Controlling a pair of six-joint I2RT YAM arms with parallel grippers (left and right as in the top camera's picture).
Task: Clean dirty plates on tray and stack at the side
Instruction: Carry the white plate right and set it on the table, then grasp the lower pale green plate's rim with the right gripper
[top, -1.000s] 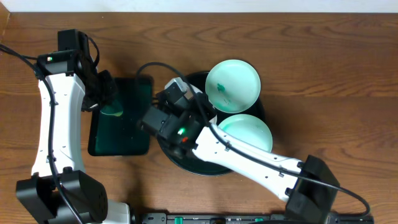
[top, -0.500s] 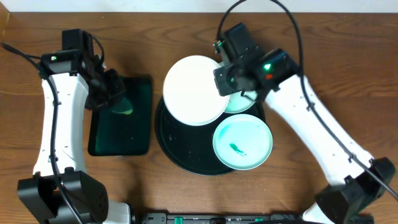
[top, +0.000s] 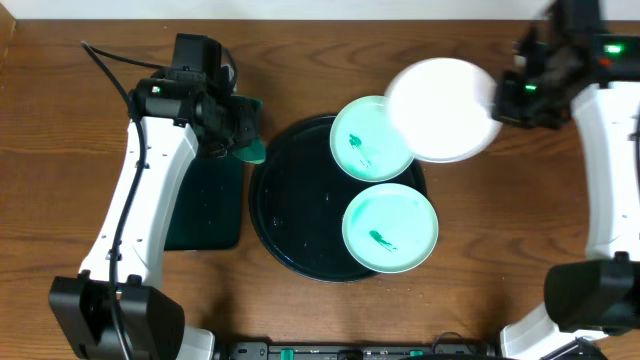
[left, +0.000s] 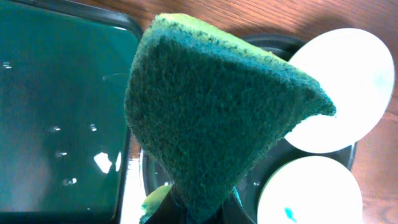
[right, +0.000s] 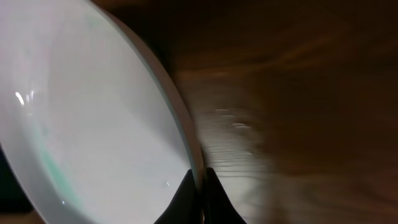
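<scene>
I have the white plate in my right gripper, in the air beside the black tray. Next, I let go of it on the bare wooden table (top: 478, 162) beside the back mint-green plate.
My right gripper (top: 503, 100) is shut on the rim of the white plate (top: 443, 108) and holds it in the air, right of the round black tray (top: 290, 220); the right wrist view shows its fingers (right: 200, 186) pinching the plate's edge (right: 93, 124). Two mint-green plates lie on the tray, each with a green smear: one at the back (top: 372, 139), one at the front (top: 390, 228). My left gripper (top: 243, 140) is shut on a green sponge (left: 217, 112), held just left of the tray's back edge. Both green plates show in the left wrist view (left: 339, 93) (left: 311, 193).
A rectangular dark tray (top: 205, 205) with a wet green floor lies left of the round tray, also in the left wrist view (left: 56, 112). Bare wooden table (top: 520, 230) lies right of the round tray, under the held plate.
My right gripper carried the white plate from over the tray to the far right. My left gripper moved the sponge right from over the rectangular tray, toward the round tray.
</scene>
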